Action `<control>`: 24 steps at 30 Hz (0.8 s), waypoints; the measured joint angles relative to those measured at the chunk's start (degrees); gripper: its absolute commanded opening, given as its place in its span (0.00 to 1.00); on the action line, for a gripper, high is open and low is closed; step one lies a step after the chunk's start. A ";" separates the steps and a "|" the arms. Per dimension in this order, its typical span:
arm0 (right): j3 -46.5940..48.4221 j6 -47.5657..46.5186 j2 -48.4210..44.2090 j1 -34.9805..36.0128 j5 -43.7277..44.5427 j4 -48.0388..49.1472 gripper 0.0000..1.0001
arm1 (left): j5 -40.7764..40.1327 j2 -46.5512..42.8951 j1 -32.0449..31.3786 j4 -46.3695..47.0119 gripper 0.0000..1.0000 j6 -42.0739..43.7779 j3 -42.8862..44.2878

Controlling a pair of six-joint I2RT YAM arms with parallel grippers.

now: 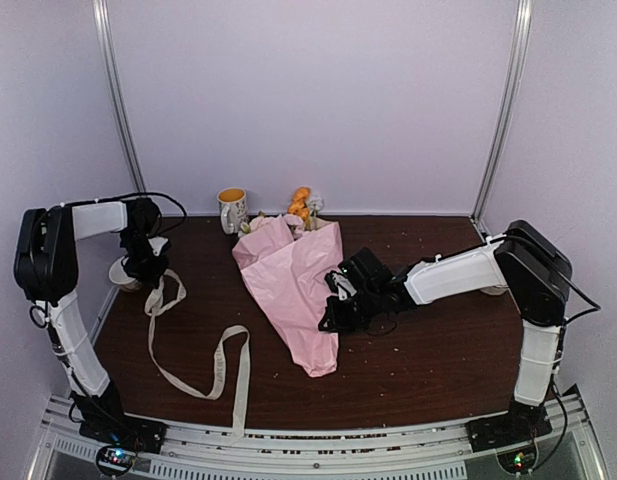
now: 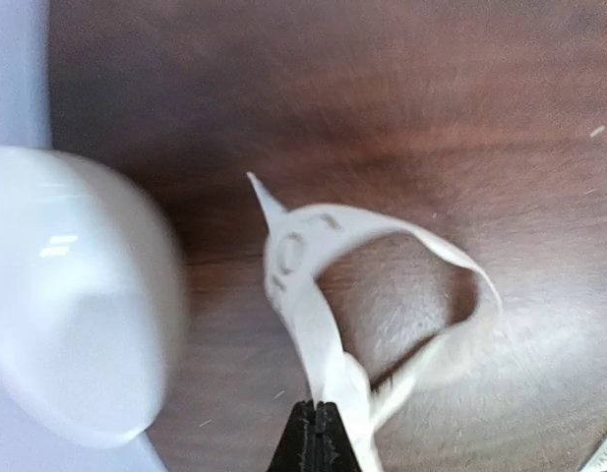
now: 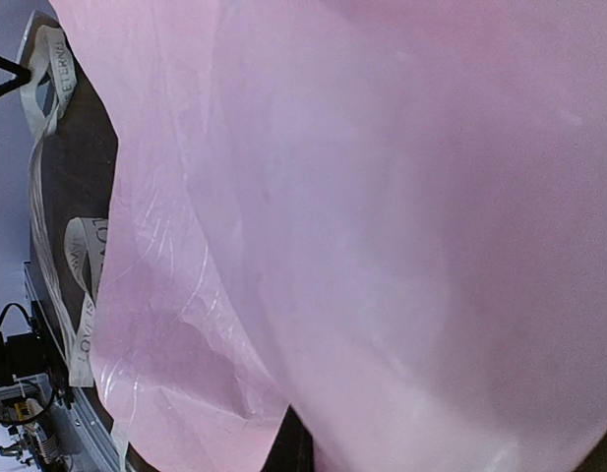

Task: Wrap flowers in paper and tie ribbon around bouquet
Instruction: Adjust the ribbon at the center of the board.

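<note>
I am holding the ribbon in my left gripper far from the bouquet, so I will open it, take the ribbon's front part [image 1: 244, 354] and carry that past the bouquet's narrow end.
The bouquet [image 1: 293, 290], a pale pink paper cone, lies on the table's middle with its narrow end toward the front. Orange flowers [image 1: 301, 203] poke from its wide far end. My right gripper [image 1: 335, 300] is shut on the paper's right edge. In the right wrist view the paper [image 3: 382, 216] fills most of the frame and hides all but a dark finger tip [image 3: 298, 450] of that gripper. My left gripper [image 2: 316, 421] is shut on the cream ribbon [image 2: 301, 285], which curls into a loop ahead of it. The ribbon [image 1: 223, 365] trails from the left gripper [image 1: 148, 272] toward the front edge.
A cream and yellow mug [image 1: 232, 210] stands at the back beside the bouquet's wide end. A white rounded object [image 2: 77, 305] sits close to the left of my left gripper, near the table's left edge [image 1: 106, 300].
</note>
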 measured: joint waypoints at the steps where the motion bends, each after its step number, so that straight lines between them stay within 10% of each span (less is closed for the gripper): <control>1: -0.02 0.00 0.00 0.00 0.00 0.02 0.00 | -0.74 -2.29 -0.20 0.04 0.00 0.31 -0.02; 14: -0.11 0.02 -0.04 0.00 0.26 -0.04 0.00 | -9.03 -52.94 -17.86 23.89 0.00 17.09 15.56; 24: 0.07 -0.04 -0.04 0.00 0.31 -0.44 0.00 | -8.96 -49.57 -22.43 19.87 0.00 21.35 10.43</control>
